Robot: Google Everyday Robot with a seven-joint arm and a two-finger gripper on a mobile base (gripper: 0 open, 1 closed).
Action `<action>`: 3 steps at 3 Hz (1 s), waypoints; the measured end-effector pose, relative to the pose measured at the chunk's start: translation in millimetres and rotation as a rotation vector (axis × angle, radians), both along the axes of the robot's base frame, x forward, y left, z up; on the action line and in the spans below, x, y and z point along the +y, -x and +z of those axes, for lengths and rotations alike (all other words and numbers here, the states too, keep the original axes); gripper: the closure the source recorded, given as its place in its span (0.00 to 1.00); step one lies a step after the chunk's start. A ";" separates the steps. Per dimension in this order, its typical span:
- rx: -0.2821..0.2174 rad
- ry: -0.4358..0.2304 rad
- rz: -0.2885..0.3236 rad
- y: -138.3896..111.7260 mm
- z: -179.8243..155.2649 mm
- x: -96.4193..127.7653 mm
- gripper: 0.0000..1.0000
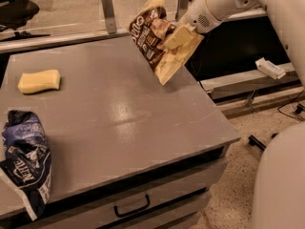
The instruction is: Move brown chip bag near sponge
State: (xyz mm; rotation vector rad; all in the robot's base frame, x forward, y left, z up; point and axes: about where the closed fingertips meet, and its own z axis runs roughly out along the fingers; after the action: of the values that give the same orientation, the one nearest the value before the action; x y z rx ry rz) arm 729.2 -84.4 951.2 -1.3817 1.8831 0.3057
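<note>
My gripper needs to set the brown chip bag down on the grey table (82, 63) next to the sponge, toward the far edge of the table. The bag still hangs tilted above the table.
The brown chip bag (153, 36), dark brown with pale yellow ends, hangs tilted in the air above the table's far right part. My gripper (182, 35) is shut on the bag's right side and holds it clear of the tabletop. The sponge (39, 81), a pale yellow block, lies on the table at the far left, well apart from the bag.
A dark blue and white bag (26, 157) lies at the table's front left edge. The grey table (128, 123) has a drawer with a handle (132, 206) at the front. A white object (269, 68) sits on a ledge to the right.
</note>
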 end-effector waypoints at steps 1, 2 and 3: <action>-0.044 -0.019 0.059 -10.5 17.8 24.5 1.00; -0.070 -0.062 0.126 -17.0 25.8 57.5 1.00; -0.074 -0.101 0.201 -16.6 24.0 98.0 1.00</action>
State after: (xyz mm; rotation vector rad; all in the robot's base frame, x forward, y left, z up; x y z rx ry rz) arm 745.8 13.6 975.2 -1.4947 1.6487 0.4371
